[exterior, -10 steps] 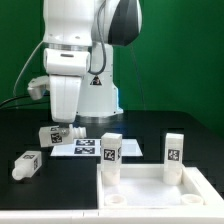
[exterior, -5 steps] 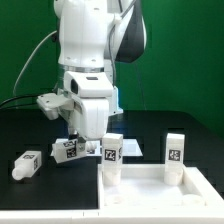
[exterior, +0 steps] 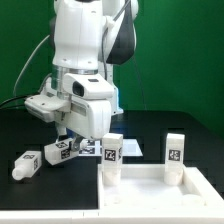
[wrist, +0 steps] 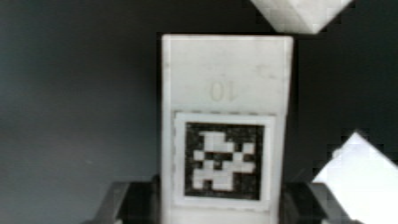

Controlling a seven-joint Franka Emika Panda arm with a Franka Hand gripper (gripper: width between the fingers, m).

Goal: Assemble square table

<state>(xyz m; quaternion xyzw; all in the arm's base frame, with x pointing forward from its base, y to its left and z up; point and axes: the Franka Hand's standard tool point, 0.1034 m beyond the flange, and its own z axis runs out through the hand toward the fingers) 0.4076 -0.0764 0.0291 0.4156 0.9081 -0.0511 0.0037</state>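
The white table leg, now held tilted just above the table, will be let go by my gripper on the black table (exterior: 70,155), in the space between the loose leg and the marker board.
My gripper (exterior: 64,142) is shut on a white table leg (exterior: 60,151) with a black-and-white tag and holds it tilted just above the black table. In the wrist view the leg (wrist: 222,120) fills the middle, with my gripper (wrist: 221,206) closed on its sides and a dark finger (wrist: 135,203) against its edge. The white square tabletop (exterior: 160,186) lies underside up at the exterior view's lower right. Two legs stand upright on its far corners (exterior: 111,152) (exterior: 175,150). Another leg (exterior: 27,165) lies loose at the exterior view's left.
The marker board (exterior: 92,149) lies on the table behind the held leg, partly hidden by the arm. The white robot base (exterior: 100,100) stands behind it. A cable hangs at the exterior view's left in front of the green backdrop.
The arm came down and forward with the leg already in my gripper. My gripper stayed closed on it, and the leg now sits nearer the camera, tilted in my grip.
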